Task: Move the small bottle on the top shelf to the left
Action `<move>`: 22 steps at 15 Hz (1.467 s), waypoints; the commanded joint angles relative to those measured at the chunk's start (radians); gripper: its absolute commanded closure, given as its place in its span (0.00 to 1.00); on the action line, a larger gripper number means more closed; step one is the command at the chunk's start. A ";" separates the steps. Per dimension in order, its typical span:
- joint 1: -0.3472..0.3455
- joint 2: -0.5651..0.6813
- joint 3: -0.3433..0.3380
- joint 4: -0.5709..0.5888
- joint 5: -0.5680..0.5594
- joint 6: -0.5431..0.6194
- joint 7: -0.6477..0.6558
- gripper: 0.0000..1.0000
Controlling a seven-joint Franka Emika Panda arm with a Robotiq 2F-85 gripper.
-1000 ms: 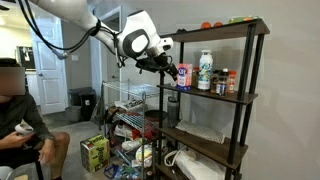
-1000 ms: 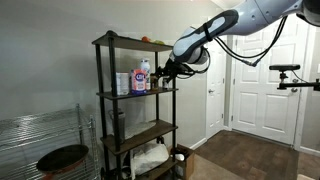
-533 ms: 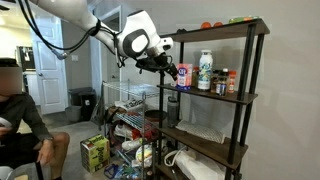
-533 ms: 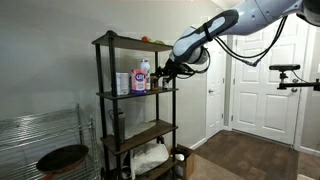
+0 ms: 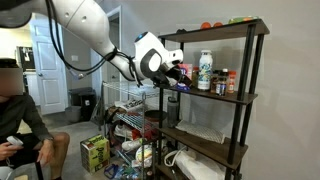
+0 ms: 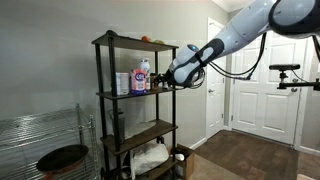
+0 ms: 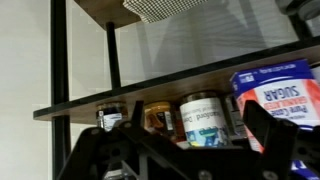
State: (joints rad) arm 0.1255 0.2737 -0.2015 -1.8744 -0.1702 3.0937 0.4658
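Observation:
I should close my gripper on the top of the small bottle [image 5: 231, 74] [image 7: 114, 158] beside the amber jar, the one farthest from the sugar box.
The tall rack's top shelf [image 5: 215, 32], a dark brown board, carries small red and green things in both exterior views [image 6: 135, 43]. On the board below stand a white bottle [image 5: 205, 70], small jars [image 5: 226, 81] and a sugar box [image 6: 123, 83]. My gripper [image 5: 178, 73] is at the open end of this lower board, also seen in an exterior view [image 6: 165, 83]. In the wrist view my gripper [image 7: 198, 128] is open, and a white-labelled jar [image 7: 203, 120] shows between the fingers, with an amber jar [image 7: 158, 118] and the sugar box [image 7: 275, 90] beside it. I cannot tell whether they touch.
A person [image 5: 20, 120] sits near the rack. Boxes and clutter [image 5: 120, 150] lie on the floor below my arm. A wire rack with a dark frying pan [image 6: 62, 158] stands nearby. White doors [image 6: 260, 90] are behind the arm.
My arm has dropped lower and swung in, bringing the gripper a little closer to the end of the shelf. The jars and bottles have not moved.

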 commanded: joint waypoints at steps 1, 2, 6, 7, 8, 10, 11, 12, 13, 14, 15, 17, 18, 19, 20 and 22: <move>0.177 0.186 -0.261 0.159 -0.060 0.081 0.258 0.00; 0.225 0.229 -0.329 0.195 -0.032 0.085 0.310 0.00; 0.399 0.389 -0.591 0.325 0.041 0.099 0.525 0.00; 0.441 0.433 -0.663 0.352 0.062 0.104 0.575 0.00; 0.470 0.469 -0.718 0.372 0.079 0.095 0.611 0.00; 0.497 0.511 -0.772 0.394 0.118 0.046 0.652 0.00; 0.506 0.526 -0.789 0.400 0.134 0.018 0.667 0.00; 0.510 0.546 -0.806 0.408 0.146 -0.004 0.678 0.00; 0.509 0.557 -0.812 0.413 0.155 -0.021 0.686 0.00; 0.508 0.574 -0.826 0.421 0.161 -0.036 0.696 0.00; 0.500 0.579 -0.825 0.428 0.166 -0.045 0.702 0.00; 0.469 0.579 -0.803 0.441 0.181 0.000 0.708 0.00; 0.459 0.591 -0.814 0.457 0.182 0.021 0.703 0.00; 0.447 0.594 -0.814 0.470 0.183 0.029 0.695 0.00; 0.436 0.606 -0.827 0.485 0.178 0.047 0.691 0.00; 0.413 0.626 -0.845 0.515 0.171 0.077 0.683 0.00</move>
State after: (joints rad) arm 0.5714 0.8462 -1.0054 -1.4152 -0.0040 3.1162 1.1300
